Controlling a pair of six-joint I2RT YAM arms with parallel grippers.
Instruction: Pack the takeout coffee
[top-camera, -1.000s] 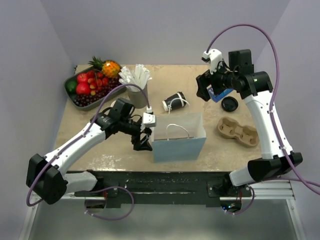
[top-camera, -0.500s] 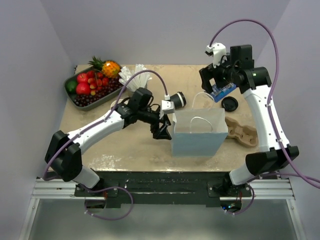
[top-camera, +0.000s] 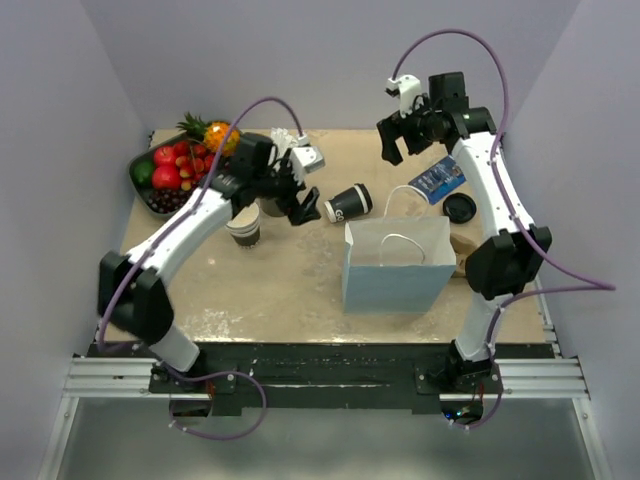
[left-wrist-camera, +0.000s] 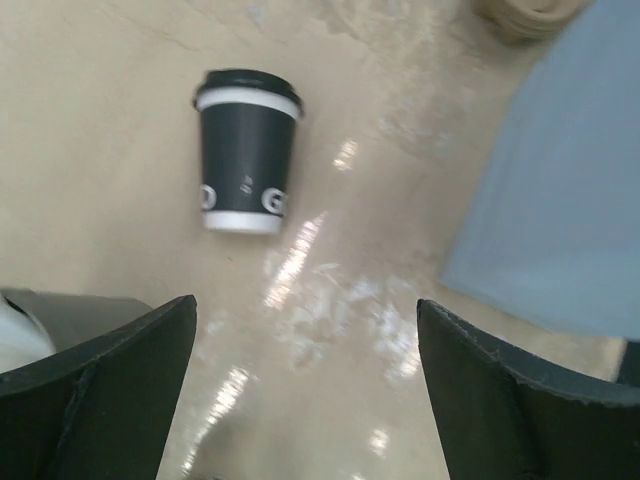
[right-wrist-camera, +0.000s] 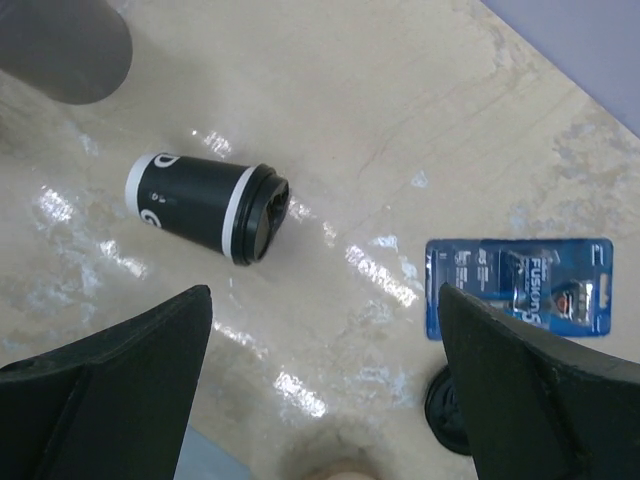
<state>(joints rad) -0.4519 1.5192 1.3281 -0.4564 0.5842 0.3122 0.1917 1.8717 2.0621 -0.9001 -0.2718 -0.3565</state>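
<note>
My left gripper is going to close around the dark middle (top-camera: 347, 204) (left-wrist-camera: 246, 160) of the takeout coffee, between its black lid and its white bottom.
The takeout coffee (top-camera: 350, 202) lies on its side on the table behind the blue paper bag (top-camera: 398, 265). It is a dark cup with white markings and a black lid (right-wrist-camera: 262, 213). My left gripper (top-camera: 299, 206) hovers just left of it, open and empty. In the left wrist view the takeout coffee (left-wrist-camera: 247, 150) lies ahead of the spread left gripper (left-wrist-camera: 305, 305). My right gripper (top-camera: 393, 146) hangs open above the table behind and to the right of the cup. The right wrist view has the takeout coffee (right-wrist-camera: 205, 207) ahead and to the left of the right gripper (right-wrist-camera: 325, 290).
A fruit tray (top-camera: 148, 195) sits at the back left. A lidless cup stack (top-camera: 243, 228) stands under my left arm. A blue blister pack (top-camera: 438, 180) and a loose black lid (top-camera: 459, 208) lie behind the bag's right end. A grey cup (right-wrist-camera: 65, 45) stands left of the coffee.
My left arm left the bag's side and swung back toward the lying cup, jaws widening. The bag slid right, then stayed. My right arm moved left and farther back.
</note>
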